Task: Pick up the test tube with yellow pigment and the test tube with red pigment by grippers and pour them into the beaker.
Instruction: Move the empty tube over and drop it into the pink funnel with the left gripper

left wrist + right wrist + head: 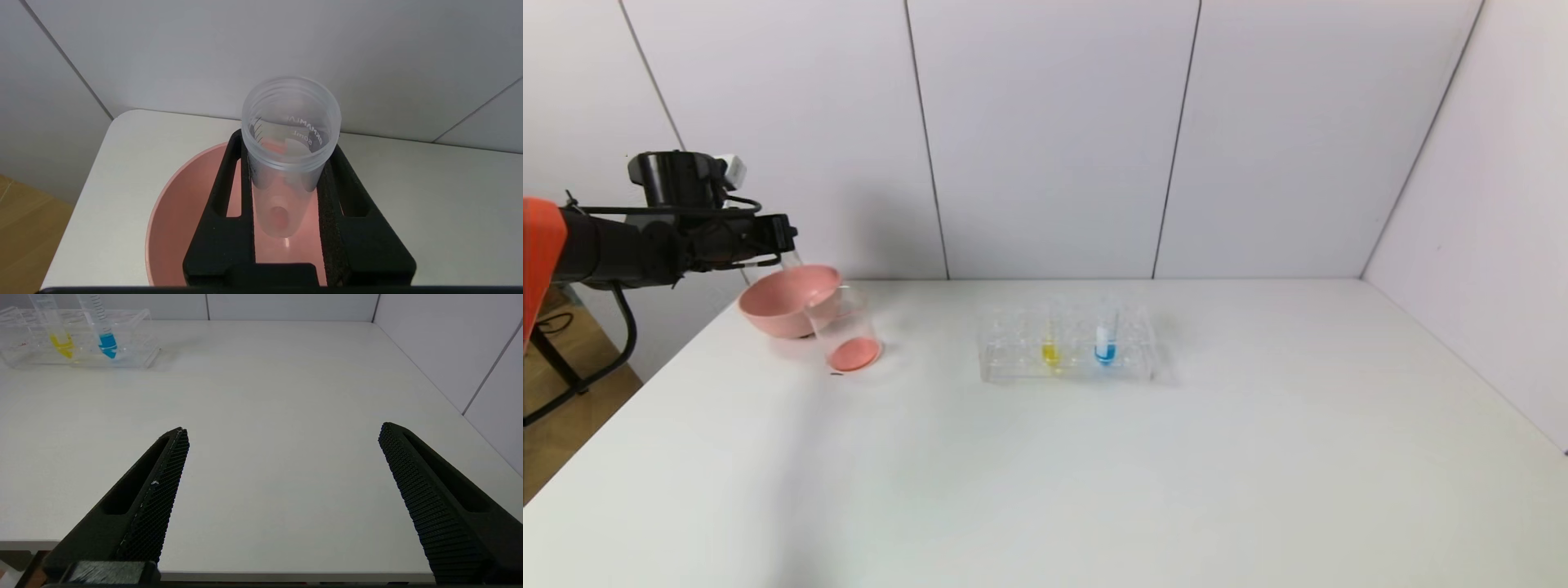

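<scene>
I am going to release the test tube with red pigment, now hanging over the pink bowl, from my left gripper inside the pink bowl [795, 296] [251, 230], in the spot behind the beaker.
My left gripper [783, 243] is raised at the table's far left, shut on the test tube with red pigment [288, 171]. The tube is almost empty, with a red trace at its round bottom. It hangs over the pink bowl [175, 228]. The beaker [858, 331] stands beside the bowl [780, 302] and holds a layer of red-pink liquid. The test tube with yellow pigment [1050, 347] stands upright in the clear rack [1013, 363]; it also shows in the right wrist view [61, 341]. My right gripper [284, 428] is open and empty over the table's near edge.
A tube with blue liquid [1104, 347] stands in the rack next to the yellow one, and shows in the right wrist view [107, 339]. White wall panels close the back and right sides. The table's left edge drops off beside the bowl.
</scene>
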You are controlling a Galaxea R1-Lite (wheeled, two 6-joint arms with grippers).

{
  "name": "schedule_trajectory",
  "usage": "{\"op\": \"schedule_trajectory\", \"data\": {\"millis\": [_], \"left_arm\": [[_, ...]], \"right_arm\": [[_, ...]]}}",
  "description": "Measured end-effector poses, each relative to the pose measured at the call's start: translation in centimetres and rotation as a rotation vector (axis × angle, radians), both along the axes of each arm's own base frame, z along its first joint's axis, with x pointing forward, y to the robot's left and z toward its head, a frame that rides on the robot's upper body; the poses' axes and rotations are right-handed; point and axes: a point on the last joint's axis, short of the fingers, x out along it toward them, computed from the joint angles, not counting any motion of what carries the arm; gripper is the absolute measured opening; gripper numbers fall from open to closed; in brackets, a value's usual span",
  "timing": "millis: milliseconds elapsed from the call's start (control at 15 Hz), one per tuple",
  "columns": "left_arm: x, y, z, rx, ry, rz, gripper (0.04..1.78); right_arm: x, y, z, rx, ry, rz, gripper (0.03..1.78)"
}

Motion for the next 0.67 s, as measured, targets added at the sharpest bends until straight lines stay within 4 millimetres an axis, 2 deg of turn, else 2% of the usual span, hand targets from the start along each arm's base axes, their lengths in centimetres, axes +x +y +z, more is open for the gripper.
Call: {"op": "schedule_trajectory", "data": {"millis": [400, 667], "left_arm": [[0.8, 1.2, -2.7, -0.012, 0.056, 0.025, 0.45], [0.8, 2.2, -3.7, -0.008, 0.081, 0.040, 0.45]], "right_arm": [[0.0, 0.0, 0.0, 0.000, 0.000, 0.000, 1.70], [0.0, 0.0, 0.0, 0.000, 0.000, 0.000, 1.70]]}}
